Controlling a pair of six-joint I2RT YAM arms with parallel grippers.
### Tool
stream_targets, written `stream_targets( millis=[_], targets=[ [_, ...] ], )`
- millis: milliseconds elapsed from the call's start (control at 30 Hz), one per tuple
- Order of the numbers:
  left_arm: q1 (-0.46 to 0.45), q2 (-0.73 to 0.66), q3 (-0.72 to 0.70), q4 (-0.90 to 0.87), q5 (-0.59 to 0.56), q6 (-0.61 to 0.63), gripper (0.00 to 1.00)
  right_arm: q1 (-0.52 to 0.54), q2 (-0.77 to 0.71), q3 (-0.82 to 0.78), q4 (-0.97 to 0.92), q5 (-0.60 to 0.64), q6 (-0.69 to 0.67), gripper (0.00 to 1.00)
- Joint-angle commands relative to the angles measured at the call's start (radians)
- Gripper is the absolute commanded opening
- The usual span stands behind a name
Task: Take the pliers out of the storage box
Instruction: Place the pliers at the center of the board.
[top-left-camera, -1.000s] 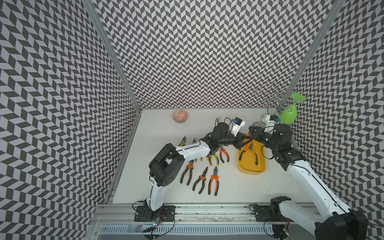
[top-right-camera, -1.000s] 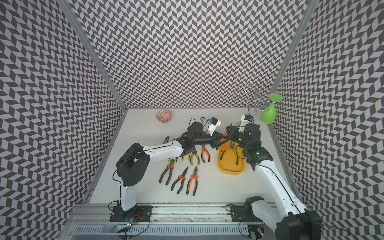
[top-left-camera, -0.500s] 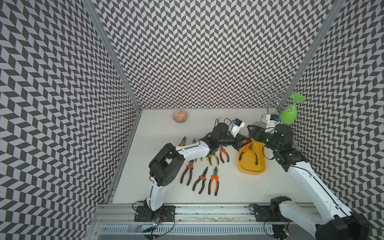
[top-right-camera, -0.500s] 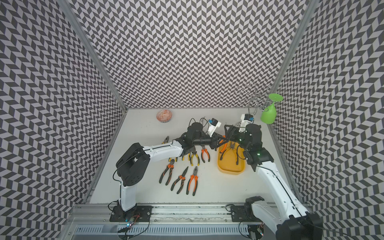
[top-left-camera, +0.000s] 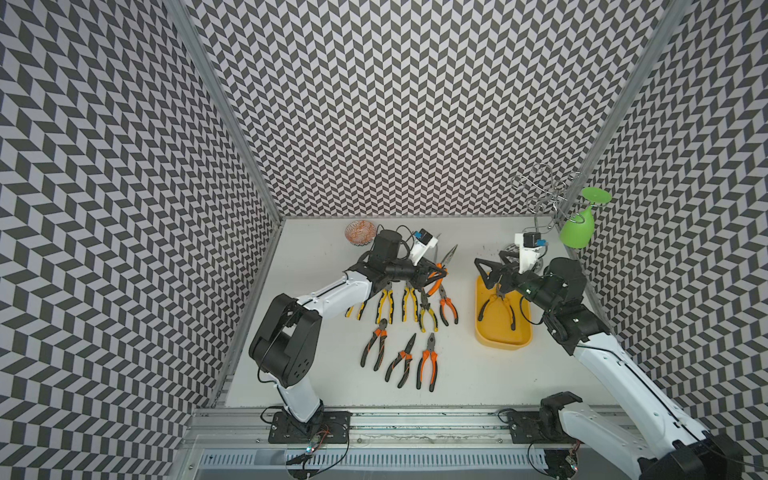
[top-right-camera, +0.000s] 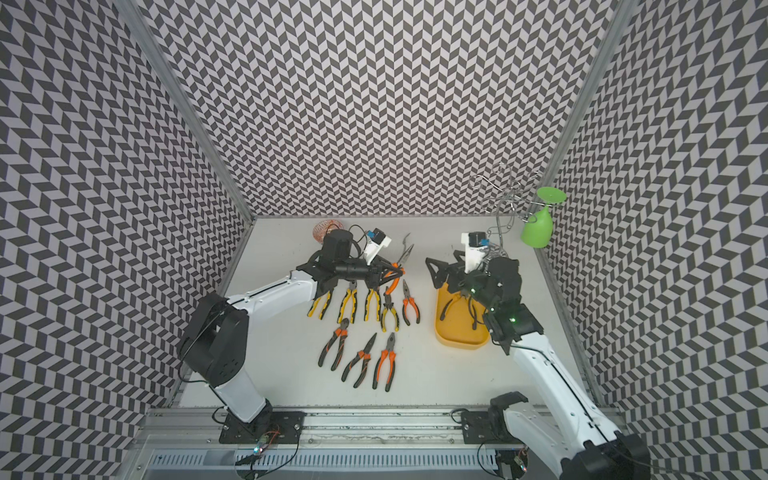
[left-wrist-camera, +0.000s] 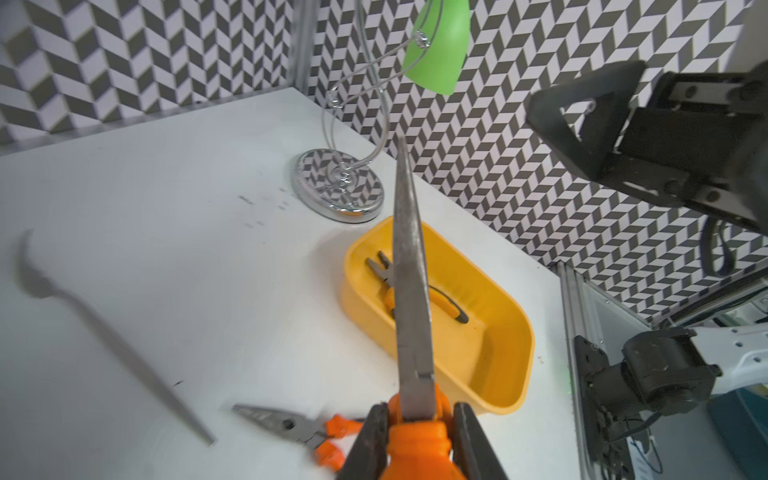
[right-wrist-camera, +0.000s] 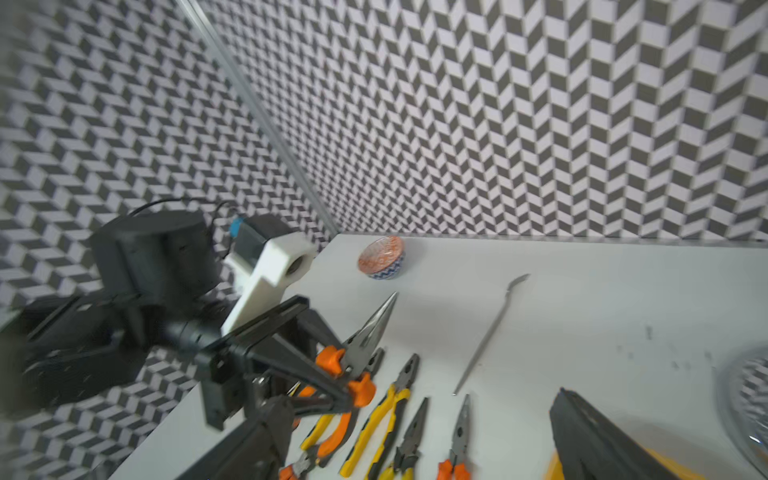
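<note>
Next, my left gripper releases the long-nosed pliers on the table (top-left-camera: 337, 297), next to the yellow-handled pliers that are farthest from the storage box.
My left gripper (top-left-camera: 435, 275) is shut on the orange handles of long-nosed pliers (left-wrist-camera: 409, 291), held above the table left of the storage box (top-left-camera: 505, 336), nose pointing away from the arm. The box is a shallow yellow tray, and one pair of pliers (top-left-camera: 496, 307) with yellow-and-black handles lies in it. My right gripper (top-left-camera: 496, 266) hangs open over the box's far end with nothing between its fingers. Several more pliers (top-left-camera: 409, 303) lie in two rows on the table under and in front of the left gripper. The held pliers (right-wrist-camera: 370, 332) also show in the right wrist view.
A thin grey tool with a curved end (right-wrist-camera: 490, 332) lies on the table behind the rows. A small orange patterned bowl (top-left-camera: 359, 232) stands at the back. A wire stand's chrome base (left-wrist-camera: 338, 185) sits just behind the box, with a green glass (top-left-camera: 577, 228) hanging from the stand.
My right gripper has opened and let go of the orange long-nosed pliers. My left gripper has kept them and drawn back leftward, away from the box.
</note>
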Motion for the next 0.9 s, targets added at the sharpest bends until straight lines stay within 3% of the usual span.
stream_targets(
  millis=[0, 200, 567, 733, 867],
  targets=[
    [0.072, -0.058, -0.013, -0.154, 0.064, 0.147, 0.00, 0.122, 0.022, -0.012, 0.093, -0.012, -0.164, 1.00],
    [0.244, -0.088, -0.023, -0.406, 0.064, 0.342, 0.00, 0.306, 0.087, -0.038, 0.190, -0.032, -0.243, 0.99],
    [0.626, -0.119, -0.162, -0.497, 0.037, 0.401, 0.00, 0.494, 0.215, 0.024, 0.262, -0.046, -0.252, 0.99],
    [0.679, -0.050, -0.161, -0.465, -0.052, 0.364, 0.00, 0.516, 0.233, 0.034, 0.267, -0.064, -0.241, 0.99],
    [0.679, 0.051, -0.116, -0.466, -0.003, 0.294, 0.03, 0.517, 0.236, 0.023, 0.267, -0.065, -0.239, 0.99]
  ],
)
